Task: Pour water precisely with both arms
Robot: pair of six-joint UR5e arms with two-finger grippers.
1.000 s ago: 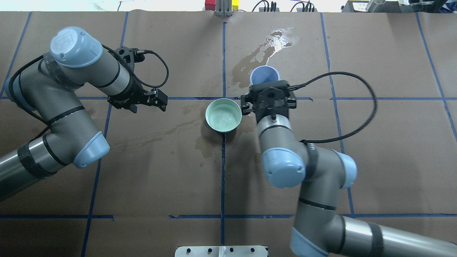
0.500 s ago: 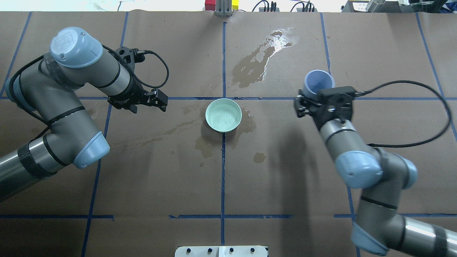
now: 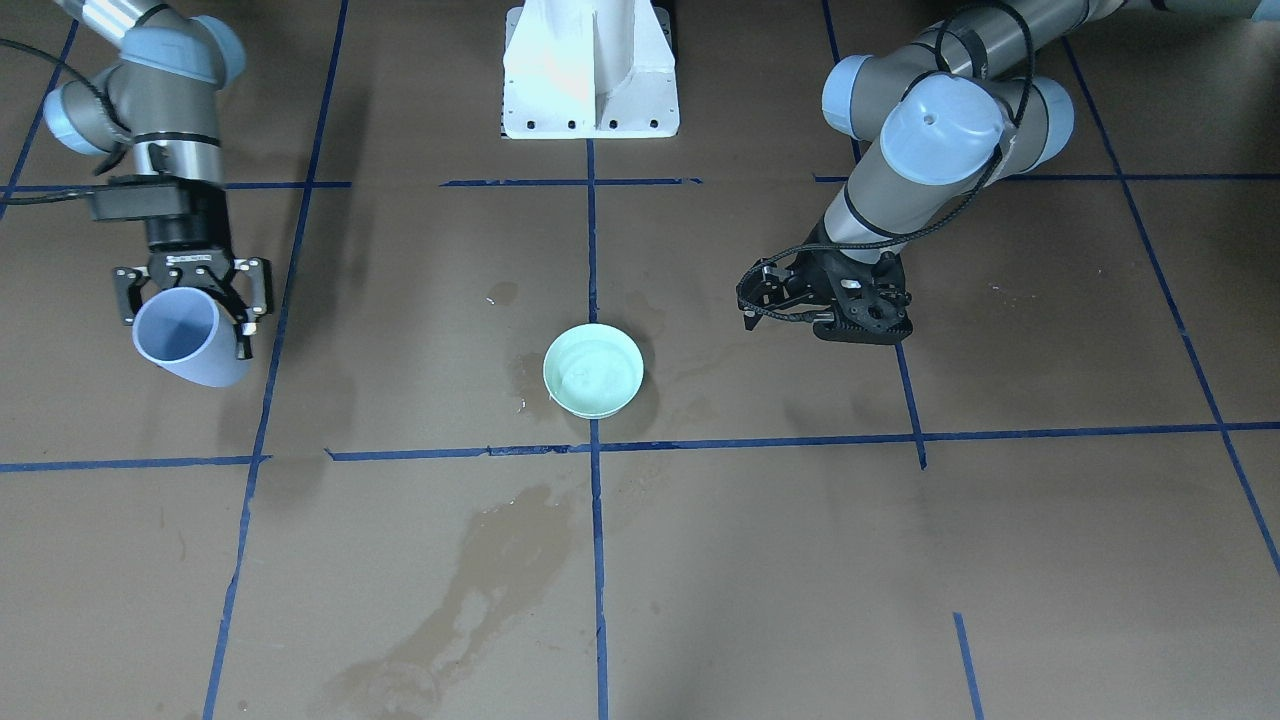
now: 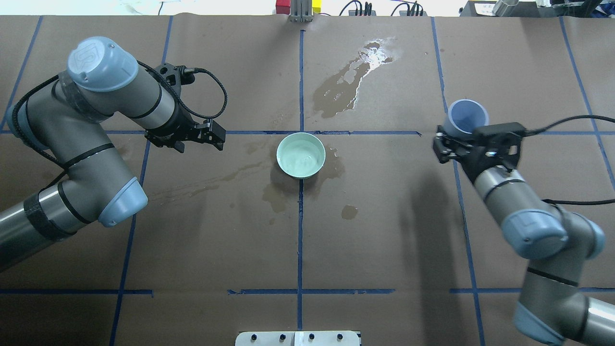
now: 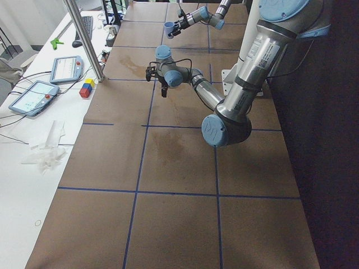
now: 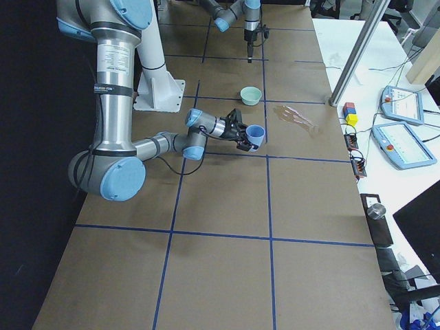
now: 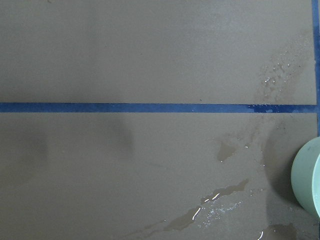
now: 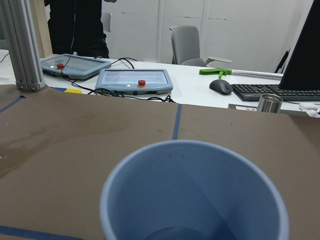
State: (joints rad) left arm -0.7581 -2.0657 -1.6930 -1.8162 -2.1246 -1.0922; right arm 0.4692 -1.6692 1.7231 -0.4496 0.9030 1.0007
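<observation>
My right gripper is going to put the blue plastic cup down on the brown paper (image 3: 106,396) beyond the long blue tape from the bowl. The cup is now upright above the table.
A pale green bowl (image 4: 301,154) stands at the table's middle, with faint glints of water (image 4: 303,157) in it; it also shows in the front view (image 3: 593,369). My right gripper (image 4: 459,134) is shut on a blue plastic cup (image 4: 465,117), upright and held above the table far to the right of the bowl. The cup (image 8: 195,195) takes up the lower middle of the right wrist view. My left gripper (image 4: 214,134) hangs to the left of the bowl, open and empty. The bowl's rim (image 7: 309,175) shows at the left wrist view's right edge.
Wet patches darken the brown paper: a shiny puddle (image 4: 355,77) beyond the bowl, stains around it and a streak (image 4: 206,185) to its left. A white pedestal (image 3: 590,70) stands at the robot's side. Tablets and a keyboard lie on the desk (image 8: 135,80) past the far edge.
My right arm has swung right with the blue cup, from right beside the bowl to far right of it. The left arm has not moved.
</observation>
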